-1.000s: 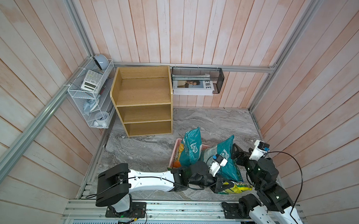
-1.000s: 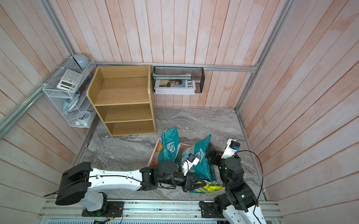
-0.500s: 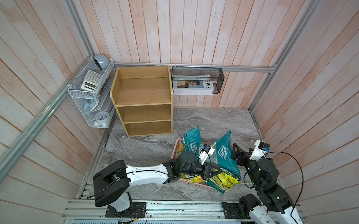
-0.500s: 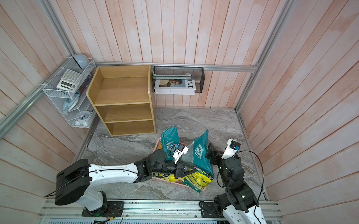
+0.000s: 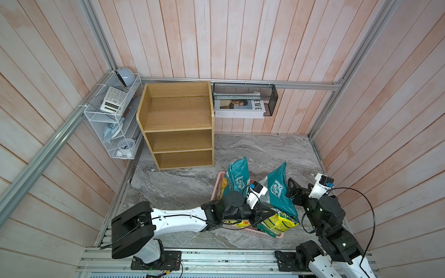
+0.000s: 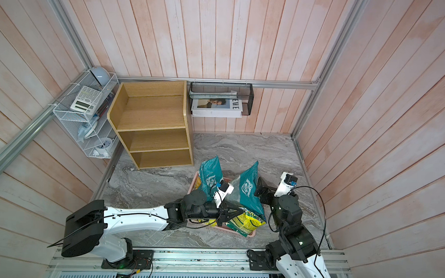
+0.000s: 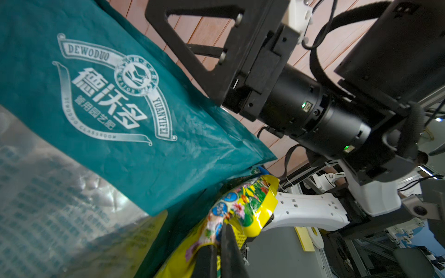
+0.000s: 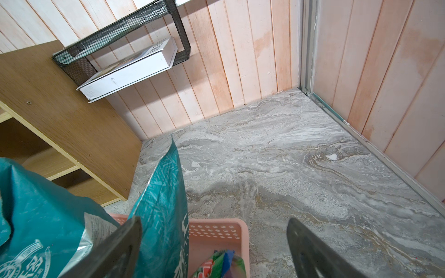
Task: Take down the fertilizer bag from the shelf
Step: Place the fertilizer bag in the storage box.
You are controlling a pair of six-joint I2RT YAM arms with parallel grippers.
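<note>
My left gripper needs to let go of the yellow bag inside the front edge of the pink basket (image 5: 249,220), before the teal bags.
The oak shelf (image 5: 179,117) (image 6: 153,116) (image 8: 60,108) stands at the back left with all three tiers bare. Two teal fertilizer bags (image 5: 236,175) (image 5: 280,192) stand in a pink basket (image 5: 276,235) on the floor. A yellow flowered bag (image 5: 279,223) (image 7: 250,202) lies under the right one. My left gripper (image 5: 273,212) (image 7: 216,238) reaches over the basket and is shut on the yellow bag's edge. My right gripper (image 5: 300,189) (image 8: 214,245) hangs open just right of the right teal bag (image 8: 163,192), holding nothing.
A white wire rack (image 5: 112,120) with a calculator hangs on the left wall. A black mesh basket (image 5: 243,99) with a magazine hangs on the back wall. Grey marble floor (image 5: 267,151) lies between the shelf and the pink basket (image 8: 216,228).
My left gripper has drawn back to the left, still shut, with the yellow bag shifting along. The right teal bag now stands more upright. The right arm has not moved.
</note>
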